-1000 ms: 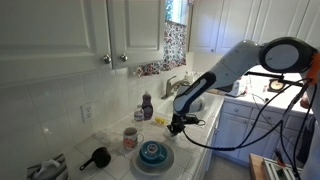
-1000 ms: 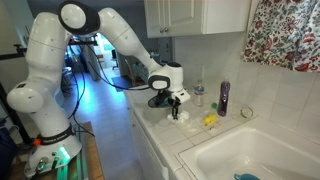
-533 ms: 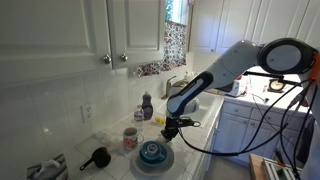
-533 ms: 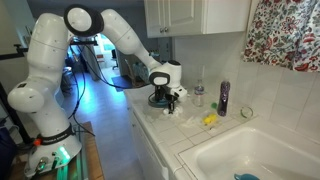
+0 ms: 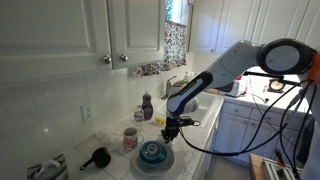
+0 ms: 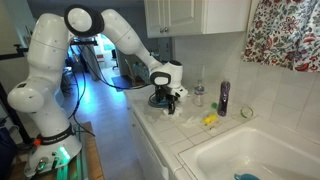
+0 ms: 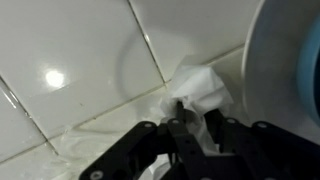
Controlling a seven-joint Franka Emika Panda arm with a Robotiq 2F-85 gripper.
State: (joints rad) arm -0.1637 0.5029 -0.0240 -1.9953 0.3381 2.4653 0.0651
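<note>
I have my fingers at the tissue's small end beside the plate, so next I open my gripper and take a fuller fold nearer the tissue's middle [image 7: 138, 122] before moving it.
A crumpled white tissue [image 7: 203, 86] lies on the white tiled counter [image 7: 70, 60], right beside the rim of a grey plate [image 7: 268, 60] that carries a blue bowl [image 7: 310, 75]. My gripper [image 7: 197, 118] stands low over the tissue. Its dark fingers [image 7: 178, 120] leave a narrow gap, and part of the tissue sits in it. Whether the pads still pinch it does not show. In both exterior views the gripper [image 5: 170, 127] [image 6: 169, 103] points down at the counter next to the plate and bowl [image 5: 152, 154].
A patterned mug [image 5: 130, 138], a black-handled pan [image 5: 97, 157] and a soap bottle [image 5: 147, 105] stand along the tiled wall. A purple bottle [image 6: 222, 97], a yellow item [image 6: 210, 120] and the sink [image 6: 250, 150] lie beyond the gripper. The counter edge [image 6: 150, 135] is close.
Over the last second the gripper slid along the counter toward the plate. Since half a second ago the arm has held still.
</note>
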